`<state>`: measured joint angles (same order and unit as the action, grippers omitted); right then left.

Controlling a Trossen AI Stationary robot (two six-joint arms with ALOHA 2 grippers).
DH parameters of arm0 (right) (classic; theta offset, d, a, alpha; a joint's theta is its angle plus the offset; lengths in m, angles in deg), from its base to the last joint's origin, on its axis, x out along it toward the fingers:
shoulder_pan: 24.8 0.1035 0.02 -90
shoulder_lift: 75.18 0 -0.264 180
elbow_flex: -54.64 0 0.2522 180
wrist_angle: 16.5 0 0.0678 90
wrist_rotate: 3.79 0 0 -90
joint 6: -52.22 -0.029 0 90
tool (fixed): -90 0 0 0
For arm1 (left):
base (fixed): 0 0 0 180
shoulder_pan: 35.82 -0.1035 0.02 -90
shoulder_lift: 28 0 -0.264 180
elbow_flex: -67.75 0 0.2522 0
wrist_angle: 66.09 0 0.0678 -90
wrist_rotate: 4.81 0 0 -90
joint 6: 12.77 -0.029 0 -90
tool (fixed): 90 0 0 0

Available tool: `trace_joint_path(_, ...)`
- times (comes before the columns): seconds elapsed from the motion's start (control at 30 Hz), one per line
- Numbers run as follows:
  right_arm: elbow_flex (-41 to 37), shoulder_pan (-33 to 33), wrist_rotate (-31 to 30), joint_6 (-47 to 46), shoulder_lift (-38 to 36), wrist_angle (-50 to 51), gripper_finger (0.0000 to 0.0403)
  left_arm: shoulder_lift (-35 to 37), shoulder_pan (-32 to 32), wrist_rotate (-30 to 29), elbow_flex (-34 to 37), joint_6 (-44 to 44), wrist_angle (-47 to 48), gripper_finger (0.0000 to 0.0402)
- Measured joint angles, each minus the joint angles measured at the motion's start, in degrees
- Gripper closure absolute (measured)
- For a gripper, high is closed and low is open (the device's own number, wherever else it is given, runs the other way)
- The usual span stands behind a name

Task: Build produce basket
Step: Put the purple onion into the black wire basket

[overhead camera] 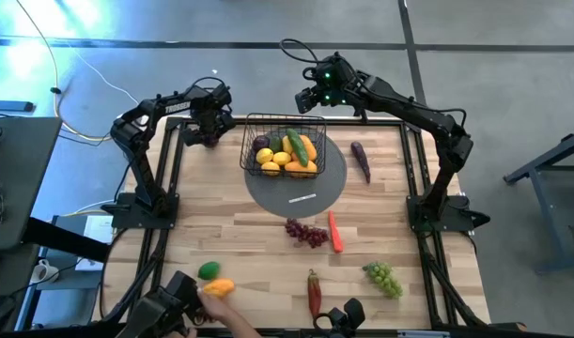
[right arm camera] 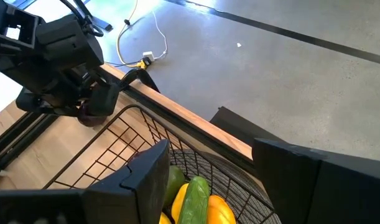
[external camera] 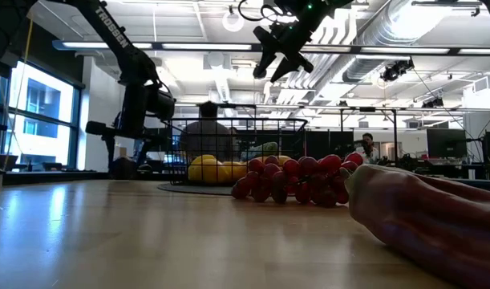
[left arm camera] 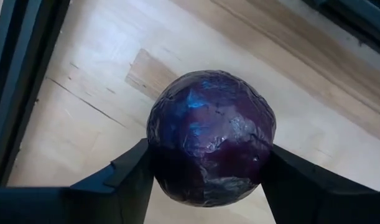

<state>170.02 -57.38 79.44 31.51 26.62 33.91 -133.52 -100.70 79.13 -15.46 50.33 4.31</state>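
Note:
Next, my left gripper lets go of the purple onion inside the black wire basket, on the dark produce (overhead camera: pixel 267 139) behind the lemons.
The black wire basket (overhead camera: pixel 285 145) stands on a round grey mat (overhead camera: pixel 268 192) at the far middle of the table, with lemons, a cucumber and other produce inside. My left gripper (overhead camera: pixel 209 134) is at the far left, just left of the basket, pointing down and shut on a dark purple onion (left arm camera: pixel 211 140). My right gripper (overhead camera: pixel 312 99) hangs open and raised over the basket's far rim, with nothing between its fingers (right arm camera: pixel 146 180). More produce lies on the near half of the table. My left gripper pinches the purple onion between its two fingers, one on each of two opposite sides (left arm camera: pixel 157 168), at about its widest part. The fingers come from above, pointing down. The purple onion sits low at the tabletop; whether it is lifted clear I cannot tell.
A purple aubergine (overhead camera: pixel 361 160) lies right of the mat. Red grapes (overhead camera: pixel 306 233) and a carrot (overhead camera: pixel 335 232) lie mid-table, with green grapes (overhead camera: pixel 383 278), a red pepper (overhead camera: pixel 314 291), a green fruit (overhead camera: pixel 209 270) and a yellow one (overhead camera: pixel 218 288) nearer. A person's hand (overhead camera: pixel 235 321) reaches in at the near edge.

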Motion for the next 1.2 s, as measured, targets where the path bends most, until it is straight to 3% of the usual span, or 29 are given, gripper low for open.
trace_joint_path(0.33,0.0,0.0,0.0,0.0,0.0,0.0,0.0192,7.7,1.0,-0.6,0.0,-7.7,-0.5,0.0168)
trace_joint_path(0.63,0.0,0.0,0.3,0.0,0.0,0.0,0.0192,15.7,7.6,-3.1,0.0,-15.6,-9.2,0.0167)
trace_joint_path(1.2,0.0,0.0,0.2,0.0,0.0,0.0,0.0192,16.5,19.5,-3.3,0.0,-33.4,-28.8,0.0165)
